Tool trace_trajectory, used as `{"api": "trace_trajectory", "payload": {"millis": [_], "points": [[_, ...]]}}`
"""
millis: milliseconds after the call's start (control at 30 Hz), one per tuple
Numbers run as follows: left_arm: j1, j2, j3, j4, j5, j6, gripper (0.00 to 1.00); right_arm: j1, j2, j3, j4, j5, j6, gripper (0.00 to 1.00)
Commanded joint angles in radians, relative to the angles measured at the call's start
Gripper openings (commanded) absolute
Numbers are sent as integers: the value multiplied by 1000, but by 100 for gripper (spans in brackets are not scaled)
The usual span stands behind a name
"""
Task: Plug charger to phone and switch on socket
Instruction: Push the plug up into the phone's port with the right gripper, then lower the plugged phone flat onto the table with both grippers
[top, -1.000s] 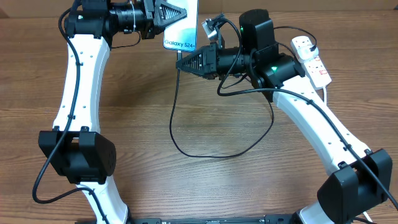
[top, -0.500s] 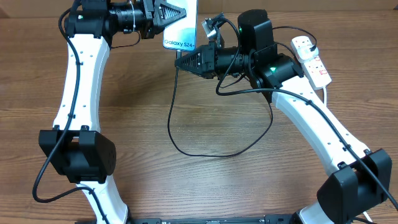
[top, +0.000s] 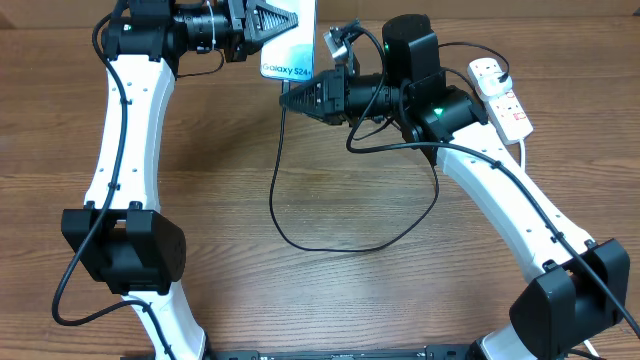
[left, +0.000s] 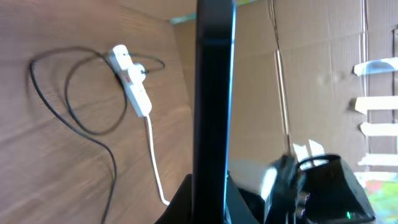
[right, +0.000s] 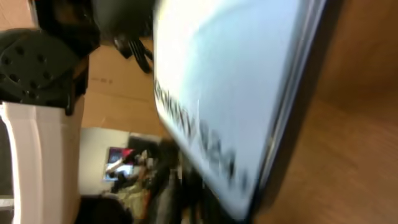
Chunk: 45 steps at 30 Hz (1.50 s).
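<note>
My left gripper is going to set the phone down on the wooden table (top: 302, 112) under the fingertips of my right gripper, behind the loop of the black cable. The phone is held up at the table's back.
My left gripper (top: 268, 22) is shut on the phone (top: 293, 40) and holds it up at the back of the table, its "Galaxy S24" end pointing toward me. In the left wrist view the phone (left: 213, 93) shows edge-on between the fingers (left: 208, 199). My right gripper (top: 288, 100) is shut on the charger's connector tip just below the phone's bottom edge. The black cable (top: 330, 240) hangs from it in a loop and runs to the white socket (top: 500, 95) at the back right. The middle of the right wrist view is filled by the blurred phone screen (right: 224, 81).
The socket (left: 132, 81) and its thick white lead (left: 154, 162) show on the wooden table in the left wrist view. A cardboard wall (left: 298, 74) stands behind the table. Both arm bases stand at the front edge.
My right gripper has moved a little left and up with the connector tip, closer to the phone's bottom edge. The cable loop has shifted left with it. The left arm has barely moved.
</note>
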Motion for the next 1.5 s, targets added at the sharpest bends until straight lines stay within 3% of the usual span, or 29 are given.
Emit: {"api": "trace_trajectory", "payload": {"millis": [0, 67, 267, 400, 600, 733, 1100, 1467], "points": [[-10, -1, 4, -3, 90, 37, 4, -19, -8, 20, 18, 67, -8, 22], [-10, -1, 4, -3, 82, 37, 4, -19, -8, 20, 14, 67, -8, 33], [-7, -1, 4, -3, 42, 36, 4, -19, -8, 20, -6, 67, -8, 48], [-4, -1, 4, -3, -43, 37, 4, -19, -8, 20, -19, 67, -17, 63], [34, -1, 4, -34, -173, 37, 4, -19, -8, 20, -47, 106, -31, 74], [64, 8, 4, -113, -277, 53, 4, -19, -8, 20, -82, 151, -34, 76], [28, 200, 4, -265, -275, 196, 4, -19, -8, 20, -151, 214, -75, 77], [-68, 399, 4, -182, -302, 220, 4, -19, -8, 20, -217, 234, -87, 77]]}}
